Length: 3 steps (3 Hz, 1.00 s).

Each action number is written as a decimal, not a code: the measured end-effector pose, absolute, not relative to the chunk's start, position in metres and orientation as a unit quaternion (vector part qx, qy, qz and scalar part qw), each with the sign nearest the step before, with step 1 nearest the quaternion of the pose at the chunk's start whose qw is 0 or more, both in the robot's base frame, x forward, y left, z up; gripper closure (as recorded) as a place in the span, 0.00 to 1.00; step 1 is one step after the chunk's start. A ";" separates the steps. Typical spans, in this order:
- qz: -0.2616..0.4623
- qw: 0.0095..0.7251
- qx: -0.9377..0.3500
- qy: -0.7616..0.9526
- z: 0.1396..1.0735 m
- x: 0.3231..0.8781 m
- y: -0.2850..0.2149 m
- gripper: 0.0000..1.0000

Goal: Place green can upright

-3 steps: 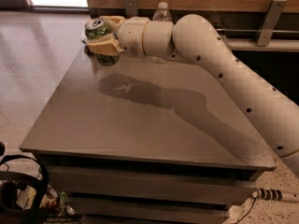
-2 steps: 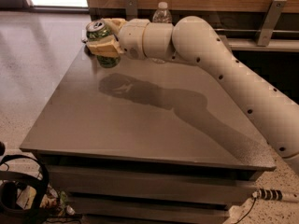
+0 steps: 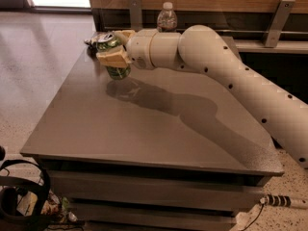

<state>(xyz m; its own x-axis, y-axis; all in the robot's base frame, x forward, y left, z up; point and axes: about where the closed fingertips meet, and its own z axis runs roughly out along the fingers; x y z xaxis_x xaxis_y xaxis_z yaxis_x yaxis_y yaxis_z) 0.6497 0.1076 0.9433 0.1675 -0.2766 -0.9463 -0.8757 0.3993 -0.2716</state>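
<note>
The robot's gripper needs to release the green can, now near the table's far corner, upright on the grey table (image 3: 109, 91) in front of the small dark object.
The green can (image 3: 113, 57) is near the far left corner of the grey table (image 3: 144, 129), standing almost upright with its silver top showing. Its base is at or just above the tabletop. My gripper (image 3: 115, 46) reaches in from the right on the long white arm (image 3: 226, 76) and is shut on the can, its tan fingers (image 3: 112, 58) clasping the can's upper half. A clear plastic water bottle (image 3: 167, 18) stands behind the arm at the table's far edge.
A small dark object (image 3: 91, 43) lies at the far left corner behind the can. A wooden wall with metal brackets (image 3: 274, 23) runs behind the table. Cables and dark gear (image 3: 19, 201) lie on the floor at front left.
The gripper has lowered the can slightly toward the tabletop and brought it more upright; the arm has moved down with it.
</note>
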 end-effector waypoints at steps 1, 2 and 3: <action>0.265 0.579 -0.481 0.603 0.928 0.650 0.110 1.00; 0.284 0.578 -0.476 0.599 0.913 0.651 0.122 1.00; 0.299 0.582 -0.472 0.590 0.902 0.651 0.135 1.00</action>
